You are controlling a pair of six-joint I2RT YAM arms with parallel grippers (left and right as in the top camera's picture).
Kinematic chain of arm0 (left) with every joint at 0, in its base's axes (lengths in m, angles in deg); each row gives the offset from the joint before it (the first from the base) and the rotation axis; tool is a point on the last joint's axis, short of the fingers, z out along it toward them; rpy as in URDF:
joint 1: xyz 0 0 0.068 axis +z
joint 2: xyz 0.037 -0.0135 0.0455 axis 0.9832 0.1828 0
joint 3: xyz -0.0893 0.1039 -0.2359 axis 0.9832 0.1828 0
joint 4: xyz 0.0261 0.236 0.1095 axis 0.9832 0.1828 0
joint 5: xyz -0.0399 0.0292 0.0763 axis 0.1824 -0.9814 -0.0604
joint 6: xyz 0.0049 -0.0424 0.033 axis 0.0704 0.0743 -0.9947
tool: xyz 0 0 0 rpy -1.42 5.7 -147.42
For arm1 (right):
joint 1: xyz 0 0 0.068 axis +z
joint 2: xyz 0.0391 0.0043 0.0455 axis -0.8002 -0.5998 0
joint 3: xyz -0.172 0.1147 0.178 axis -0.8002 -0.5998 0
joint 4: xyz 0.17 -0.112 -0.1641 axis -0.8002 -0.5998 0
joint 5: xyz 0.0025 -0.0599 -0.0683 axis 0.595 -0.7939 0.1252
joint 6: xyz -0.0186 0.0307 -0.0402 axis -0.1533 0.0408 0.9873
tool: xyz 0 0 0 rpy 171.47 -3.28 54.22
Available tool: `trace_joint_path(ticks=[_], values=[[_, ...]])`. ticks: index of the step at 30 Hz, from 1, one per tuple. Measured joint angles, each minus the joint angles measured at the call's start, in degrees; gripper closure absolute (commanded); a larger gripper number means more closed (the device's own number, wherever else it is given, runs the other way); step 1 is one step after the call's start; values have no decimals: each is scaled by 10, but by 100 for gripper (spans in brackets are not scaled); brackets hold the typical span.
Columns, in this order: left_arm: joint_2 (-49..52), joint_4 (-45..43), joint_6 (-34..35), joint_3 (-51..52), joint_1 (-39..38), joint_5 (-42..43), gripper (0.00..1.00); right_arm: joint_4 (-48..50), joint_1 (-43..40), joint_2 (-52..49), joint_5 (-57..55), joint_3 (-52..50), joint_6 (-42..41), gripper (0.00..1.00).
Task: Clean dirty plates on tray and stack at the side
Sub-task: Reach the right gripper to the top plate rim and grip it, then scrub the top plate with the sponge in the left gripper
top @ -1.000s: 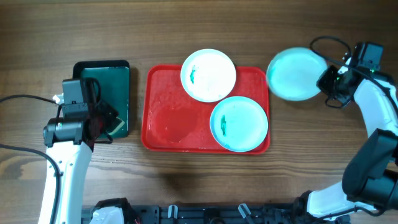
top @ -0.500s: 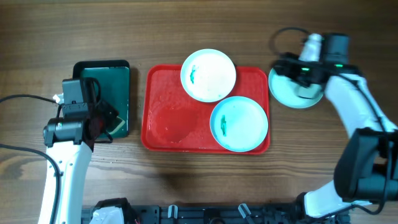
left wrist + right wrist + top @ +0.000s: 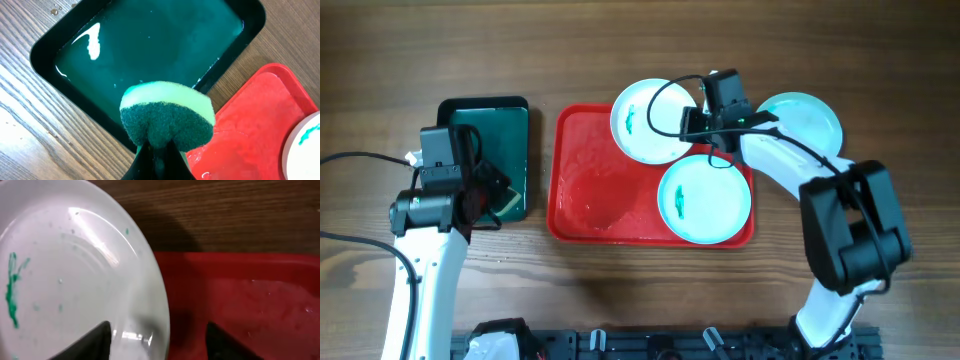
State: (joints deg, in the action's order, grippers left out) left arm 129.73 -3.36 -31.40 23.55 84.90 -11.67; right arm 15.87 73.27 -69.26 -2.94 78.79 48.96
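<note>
The white plate hangs over the red tray's far rim, away from the sponge in my left gripper, so next I pinch the plate's edge (image 3: 163, 325) with my right gripper and pull it inward.
The red tray (image 3: 590, 170) holds a white plate (image 3: 645, 120) with a green smear at its far edge and a turquoise plate (image 3: 705, 205) with a green smear at its right front. A second turquoise plate (image 3: 810, 118) lies on the table to the tray's right. My right gripper (image 3: 702, 122) is open, its fingers either side of the white plate's right rim (image 3: 150, 280) over the tray (image 3: 250, 300). My left gripper (image 3: 159, 150) is shut on a green sponge (image 3: 167, 117) above the dark green tray's near edge.
A dark green black-rimmed tray (image 3: 490, 125) with liquid stands left of the red tray; it also shows in the left wrist view (image 3: 150, 45). The red tray's corner (image 3: 260, 130) lies right beside it. Cables run along the table's left side.
My right arm swung left from the turquoise plate on the table to the white plate's right rim. The turquoise plate now lies alone on the table. The left arm has not moved.
</note>
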Motion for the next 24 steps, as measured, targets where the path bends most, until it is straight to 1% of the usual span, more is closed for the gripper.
trace_joint_path(ticks=[1,2,5,8,11,15,18,20,23,24], values=[[0,0,0,0,0,0,96,8,0,-12,5,0,-5,79],[0,0,0,0,0,0,96,10,0,-16,9,0,-7,83],[0,0,0,0,0,0,96,15,1,-17,28,0,-12,90],[0,0,0,0,0,0,96,15,7,-17,49,0,-13,93],[0,0,0,0,0,4,96,14,33,-17,72,0,-14,92],[0,-5,0,0,0,25,96,-1,93,-17,99,0,-14,90],[0,-5,0,0,0,44,96,-13,126,-17,106,0,-14,81],[0,-8,-7,0,-1,68,96,-23,143,-17,104,0,-16,80],[0,-13,-24,0,-14,103,96,-33,150,-17,88,0,-35,74],[0,-14,-28,0,-23,110,96,-35,150,-17,86,0,-40,70]])
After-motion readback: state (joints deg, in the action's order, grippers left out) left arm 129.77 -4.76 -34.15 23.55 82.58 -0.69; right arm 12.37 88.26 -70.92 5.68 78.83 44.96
